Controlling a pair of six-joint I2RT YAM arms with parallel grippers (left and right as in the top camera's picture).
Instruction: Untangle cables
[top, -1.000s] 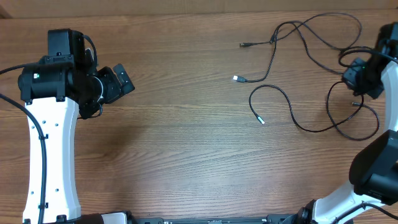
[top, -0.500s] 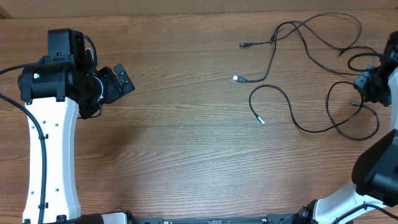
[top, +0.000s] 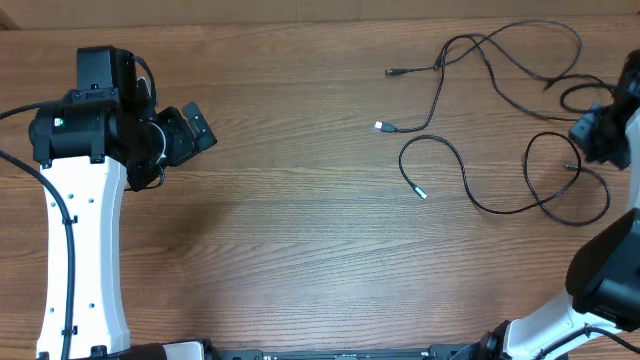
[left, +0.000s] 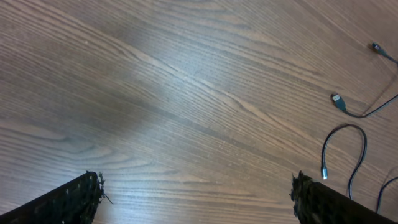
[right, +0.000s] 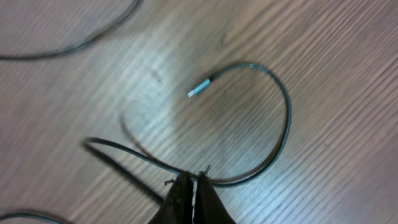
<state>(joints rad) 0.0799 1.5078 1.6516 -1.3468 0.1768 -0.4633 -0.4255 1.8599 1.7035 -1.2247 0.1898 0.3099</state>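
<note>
My right gripper needs to let go of the front cable's loop on the table (top: 602, 163) beside its curled plug end. That cable is now clear of the back cable.
Two thin black cables lie in long loops at the table's far right. One cable (top: 455, 175) curls from a metal plug (top: 419, 192) toward the right edge. The other cable (top: 470, 55) branches to two plugs (top: 382, 126) at the back. My right gripper (top: 600, 135) is at the right edge, shut on a cable (right: 249, 174) that curves to a silver-tipped end (right: 198, 91). My left gripper (top: 190, 128) is open and empty at the far left; its wrist view shows cable ends (left: 339, 102) at the right.
The wooden table (top: 300, 250) carries nothing else. The white left arm (top: 85, 240) stands along the left side, and the right arm's base (top: 600, 290) fills the lower right corner.
My right gripper has moved right toward the table edge, while the cable loops have hardly moved. Since half a second ago it has kept moving. The left arm has not moved.
</note>
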